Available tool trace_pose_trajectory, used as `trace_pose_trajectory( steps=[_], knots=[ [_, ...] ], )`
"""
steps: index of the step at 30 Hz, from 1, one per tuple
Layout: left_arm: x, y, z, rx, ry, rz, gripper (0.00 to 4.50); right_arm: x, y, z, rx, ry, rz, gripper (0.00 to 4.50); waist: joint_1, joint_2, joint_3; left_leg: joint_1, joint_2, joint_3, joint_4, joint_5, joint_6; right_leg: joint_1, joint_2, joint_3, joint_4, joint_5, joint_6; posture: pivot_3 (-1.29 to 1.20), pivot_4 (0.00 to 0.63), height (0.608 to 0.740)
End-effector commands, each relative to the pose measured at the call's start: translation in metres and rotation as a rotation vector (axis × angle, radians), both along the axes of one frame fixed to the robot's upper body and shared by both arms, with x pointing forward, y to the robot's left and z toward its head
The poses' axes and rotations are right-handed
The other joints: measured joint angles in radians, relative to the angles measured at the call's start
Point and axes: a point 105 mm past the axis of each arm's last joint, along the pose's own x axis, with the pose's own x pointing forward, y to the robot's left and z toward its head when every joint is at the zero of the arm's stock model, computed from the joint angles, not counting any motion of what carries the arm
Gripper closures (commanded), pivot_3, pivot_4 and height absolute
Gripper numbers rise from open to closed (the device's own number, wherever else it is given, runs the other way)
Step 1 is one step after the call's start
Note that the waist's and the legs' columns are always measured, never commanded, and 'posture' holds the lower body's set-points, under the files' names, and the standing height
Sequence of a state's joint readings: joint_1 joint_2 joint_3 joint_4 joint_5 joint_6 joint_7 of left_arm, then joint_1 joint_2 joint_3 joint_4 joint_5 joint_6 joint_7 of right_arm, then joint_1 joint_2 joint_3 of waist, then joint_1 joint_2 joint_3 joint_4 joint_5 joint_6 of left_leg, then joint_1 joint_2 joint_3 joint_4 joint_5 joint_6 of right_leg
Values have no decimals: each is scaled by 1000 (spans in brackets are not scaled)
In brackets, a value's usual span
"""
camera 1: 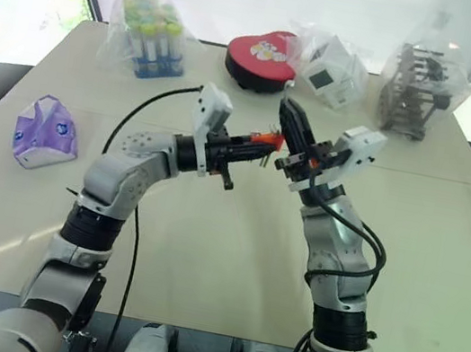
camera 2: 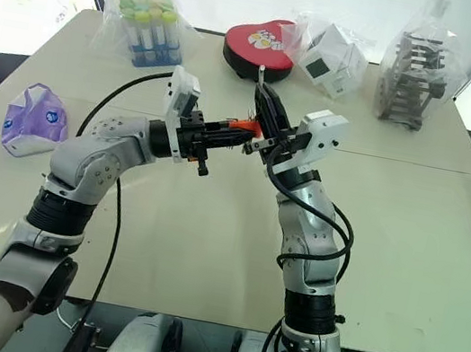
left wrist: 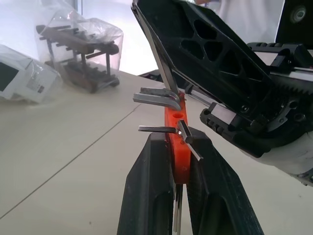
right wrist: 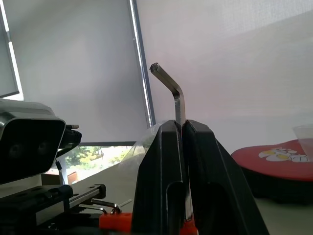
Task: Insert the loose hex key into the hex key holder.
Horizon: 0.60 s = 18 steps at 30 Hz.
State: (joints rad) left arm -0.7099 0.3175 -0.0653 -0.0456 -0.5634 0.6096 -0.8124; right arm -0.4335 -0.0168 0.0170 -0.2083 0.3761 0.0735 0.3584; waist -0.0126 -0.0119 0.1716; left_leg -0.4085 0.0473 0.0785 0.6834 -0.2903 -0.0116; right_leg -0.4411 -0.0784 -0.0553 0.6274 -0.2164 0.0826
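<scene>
My left gripper has the orange hex key holder. It will let go of it on the bare table (camera 1: 267, 214) between my two arms, below the seam.
Above the middle of the table, my left gripper (camera 1: 262, 142) is shut on the orange hex key holder (left wrist: 177, 147), whose block sits between the two fingers with several bent keys sticking out. My right gripper (right wrist: 182, 128) is shut on the loose hex key (right wrist: 176, 90), a thin grey L-shaped rod whose bent end rises past the fingertips. The right gripper (camera 1: 288, 111) stands just beside the holder (camera 1: 267, 135), pointing up. In the left wrist view the key's straight shaft (left wrist: 159, 56) runs down to the holder's top end; whether it sits in a hole I cannot tell.
Along the table's (camera 1: 204, 252) far edge stand a bagged rack of tubes (camera 1: 150, 26), a red heart-shaped box (camera 1: 258, 57), a bagged white box (camera 1: 332, 70) and a bagged dark metal rack (camera 1: 415, 89). A purple pouch (camera 1: 42, 133) lies at the left.
</scene>
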Motion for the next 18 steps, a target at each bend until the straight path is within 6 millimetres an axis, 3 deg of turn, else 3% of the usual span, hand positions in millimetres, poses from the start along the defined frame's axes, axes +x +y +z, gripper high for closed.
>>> trace_pose_trajectory(
  steps=[1, 14, 18],
  knots=[
    [-1, 4, 24, -69, -51, 11, 4500, -5, -6, 8, 29, -39, -17, 4491, 0, 0, 0, 0, 0, 0, 0, 0, 0, 0, 0, 0, 0, 0, 0, 0, 150, 740],
    [0, 3, 23, -26, -91, 15, 4500, -9, -7, 4, 21, -15, -9, 4491, 0, 0, 0, 0, 0, 0, 0, 0, 0, 0, 0, 0, 0, 0, 0, 0, 150, 740],
    [1, 4, 23, -30, -92, 16, 4500, -9, -10, -1, 6, 7, -12, 2974, 2, 0, 0, 0, 0, 0, 0, 0, 0, 0, 0, 0, 0, 0, 0, 0, 150, 740]
  ],
)
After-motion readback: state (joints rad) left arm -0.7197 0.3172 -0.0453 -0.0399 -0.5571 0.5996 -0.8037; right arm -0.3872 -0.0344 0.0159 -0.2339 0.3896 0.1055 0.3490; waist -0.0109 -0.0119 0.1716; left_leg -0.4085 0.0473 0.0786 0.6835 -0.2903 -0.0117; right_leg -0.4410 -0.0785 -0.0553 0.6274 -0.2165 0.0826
